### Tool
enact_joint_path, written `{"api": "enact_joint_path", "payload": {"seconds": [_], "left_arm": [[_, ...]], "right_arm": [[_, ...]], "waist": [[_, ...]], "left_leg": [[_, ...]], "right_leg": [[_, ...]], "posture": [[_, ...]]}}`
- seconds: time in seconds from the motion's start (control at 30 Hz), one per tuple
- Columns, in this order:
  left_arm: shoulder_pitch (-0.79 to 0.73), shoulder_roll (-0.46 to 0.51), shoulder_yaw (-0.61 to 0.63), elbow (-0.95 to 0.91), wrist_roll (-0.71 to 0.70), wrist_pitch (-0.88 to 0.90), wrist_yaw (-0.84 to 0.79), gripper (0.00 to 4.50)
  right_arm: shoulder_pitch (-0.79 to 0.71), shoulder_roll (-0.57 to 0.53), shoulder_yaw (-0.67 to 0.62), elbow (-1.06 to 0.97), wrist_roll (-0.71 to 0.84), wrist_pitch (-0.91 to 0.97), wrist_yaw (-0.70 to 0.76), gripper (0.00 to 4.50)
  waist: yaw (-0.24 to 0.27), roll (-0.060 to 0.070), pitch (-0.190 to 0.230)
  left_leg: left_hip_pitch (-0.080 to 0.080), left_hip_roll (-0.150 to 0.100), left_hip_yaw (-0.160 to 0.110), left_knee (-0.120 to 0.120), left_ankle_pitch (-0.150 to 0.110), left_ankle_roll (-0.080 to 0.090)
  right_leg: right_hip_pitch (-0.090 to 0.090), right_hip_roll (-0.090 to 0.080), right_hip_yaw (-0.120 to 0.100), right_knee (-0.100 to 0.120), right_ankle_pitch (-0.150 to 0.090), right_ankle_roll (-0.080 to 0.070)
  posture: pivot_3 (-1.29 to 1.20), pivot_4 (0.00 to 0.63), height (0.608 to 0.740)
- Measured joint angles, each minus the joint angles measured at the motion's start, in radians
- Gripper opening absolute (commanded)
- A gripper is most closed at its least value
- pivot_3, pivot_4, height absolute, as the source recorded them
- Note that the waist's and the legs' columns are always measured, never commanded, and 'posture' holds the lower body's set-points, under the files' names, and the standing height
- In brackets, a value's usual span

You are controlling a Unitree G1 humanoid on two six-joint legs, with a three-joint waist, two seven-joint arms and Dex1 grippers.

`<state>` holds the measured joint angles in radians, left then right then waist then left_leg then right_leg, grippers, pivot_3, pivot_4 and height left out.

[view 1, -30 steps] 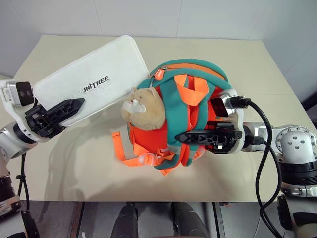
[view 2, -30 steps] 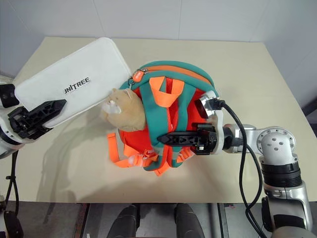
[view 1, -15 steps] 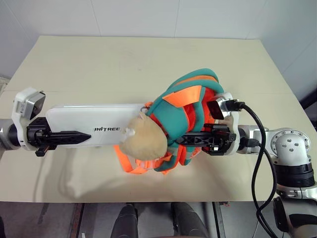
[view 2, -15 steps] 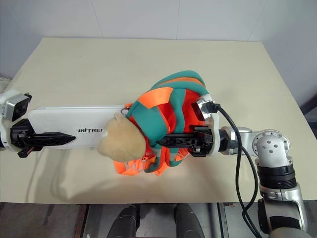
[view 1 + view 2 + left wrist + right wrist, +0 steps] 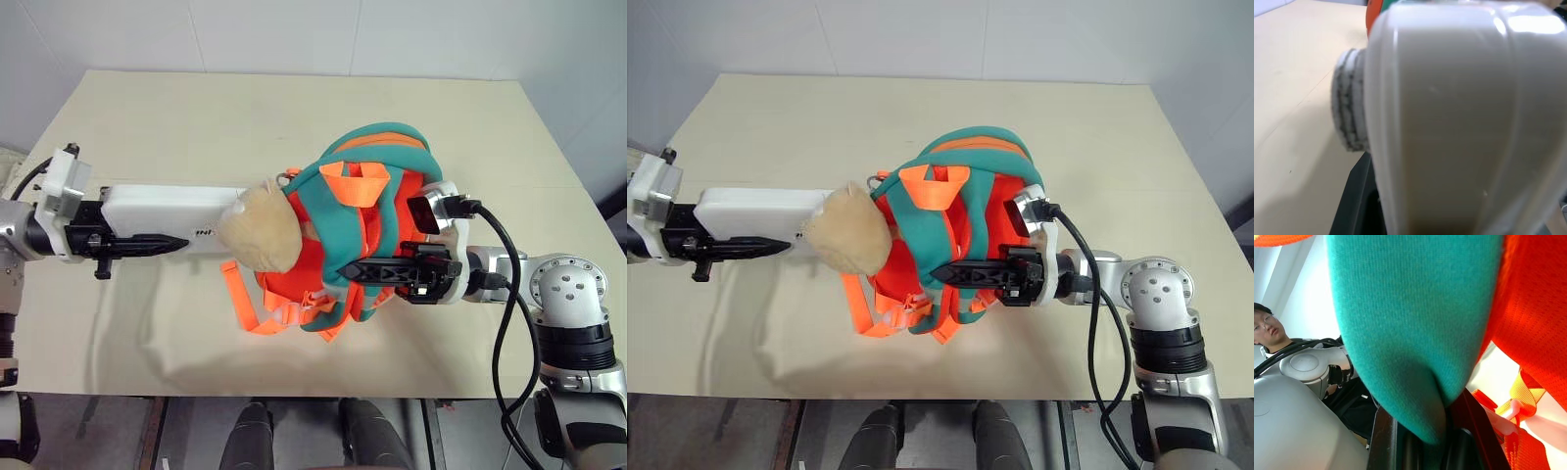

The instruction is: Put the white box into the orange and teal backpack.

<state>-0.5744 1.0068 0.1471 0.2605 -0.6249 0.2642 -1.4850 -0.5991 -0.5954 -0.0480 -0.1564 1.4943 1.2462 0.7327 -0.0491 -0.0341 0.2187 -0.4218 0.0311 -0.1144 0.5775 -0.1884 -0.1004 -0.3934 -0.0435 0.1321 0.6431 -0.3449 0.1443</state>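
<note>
My left gripper needs to let go of the white box inside the backpack (image 5: 361, 164), under its orange handle loop.
My left gripper (image 5: 179, 225) is shut on the white box (image 5: 162, 203), which it holds level and edge-on above the table, pointing at the orange and teal backpack (image 5: 384, 157). The box's far end is hidden behind the tan plush (image 5: 260, 227) hanging at the backpack's left side. From the right, my right gripper (image 5: 359, 270) is shut on a teal strap (image 5: 1410, 333) and holds the backpack up off the table. In the left wrist view the white box (image 5: 1449, 122) is seen close up.
The beige table (image 5: 196, 108) lies under both arms, with white walls behind it. Orange straps (image 5: 265, 311) dangle below the backpack. A person (image 5: 1266, 328) is seen in the right wrist view, beside my own arm.
The left hand rolled the box from face-up and slanted to level and edge-on, and pushed its end in behind the plush. The backpack tipped left, then swung back more upright.
</note>
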Motion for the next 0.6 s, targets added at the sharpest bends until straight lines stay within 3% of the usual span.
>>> {"api": "enact_joint_path", "payload": {"seconds": [0.37,0.6], "left_arm": [[-0.202,-0.170,-0.123,-0.063,0.186,-0.007,0.197,1.27],[-0.208,-0.288,-0.164,-0.153,0.198,0.084,0.274,1.27]], "right_arm": [[0.004,0.029,-0.021,0.000,0.002,-0.016,-0.031,0.01],[0.024,0.041,-0.053,0.000,0.008,-0.027,-0.066,0.01]], "waist": [[0.024,0.000,0.000],[0.019,0.000,0.000]], "left_leg": [[-0.001,-0.001,0.000,0.003,0.000,0.000],[-0.001,-0.001,0.000,0.001,0.000,0.000]], "right_leg": [[0.001,0.000,0.000,0.000,0.002,0.003],[0.000,0.001,0.000,0.001,0.001,0.003]], "posture": [[0.00,0.150,0.740],[0.00,0.150,0.740]]}}
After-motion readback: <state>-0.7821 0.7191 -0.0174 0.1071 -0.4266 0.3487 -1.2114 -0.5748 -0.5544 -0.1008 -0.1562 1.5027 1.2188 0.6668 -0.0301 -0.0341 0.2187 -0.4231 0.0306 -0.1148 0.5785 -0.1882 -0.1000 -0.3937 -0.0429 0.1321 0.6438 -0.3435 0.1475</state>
